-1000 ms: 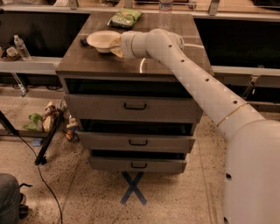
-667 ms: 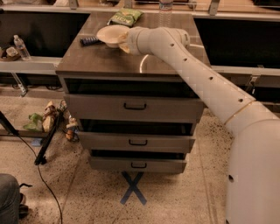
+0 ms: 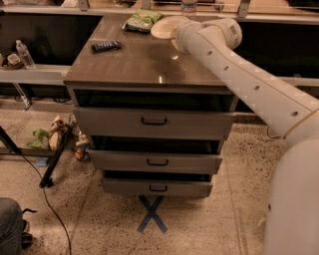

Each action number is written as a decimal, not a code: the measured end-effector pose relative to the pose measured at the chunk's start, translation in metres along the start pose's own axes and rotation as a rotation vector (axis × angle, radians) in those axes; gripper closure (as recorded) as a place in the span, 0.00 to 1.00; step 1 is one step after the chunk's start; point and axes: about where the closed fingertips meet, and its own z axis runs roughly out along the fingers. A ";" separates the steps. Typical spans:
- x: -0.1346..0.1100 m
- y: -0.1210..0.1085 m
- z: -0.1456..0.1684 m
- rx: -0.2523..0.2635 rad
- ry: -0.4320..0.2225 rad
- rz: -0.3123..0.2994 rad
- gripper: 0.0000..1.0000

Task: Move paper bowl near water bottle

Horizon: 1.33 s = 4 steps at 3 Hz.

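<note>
The paper bowl will go on the cabinet top just in front of the water bottle point(image 3: 177, 36).
The paper bowl point(image 3: 166, 26) is cream-white and tilted, held above the far end of the cabinet top point(image 3: 139, 64). My gripper point(image 3: 175, 38) is shut on the bowl's right rim, mostly hidden behind the white wrist. The water bottle point(image 3: 188, 5) stands just behind the bowl at the top edge of the view; only its lower part shows. The bowl is a short way left of and in front of the bottle.
A green snack bag point(image 3: 142, 20) lies at the back of the top, left of the bowl. A dark bar point(image 3: 105, 46) lies on the left side. A small bottle point(image 3: 25, 54) stands on a shelf far left. Cables and litter lie on the floor at left.
My gripper has carried the bowl from the left side of the top toward the back right, closer to the water bottle. The dark bar that the bowl covered now shows.
</note>
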 end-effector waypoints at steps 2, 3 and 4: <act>0.014 0.008 0.005 -0.004 0.041 0.050 1.00; 0.029 0.015 0.012 -0.020 0.070 0.067 1.00; 0.039 0.019 0.017 -0.030 0.087 0.078 1.00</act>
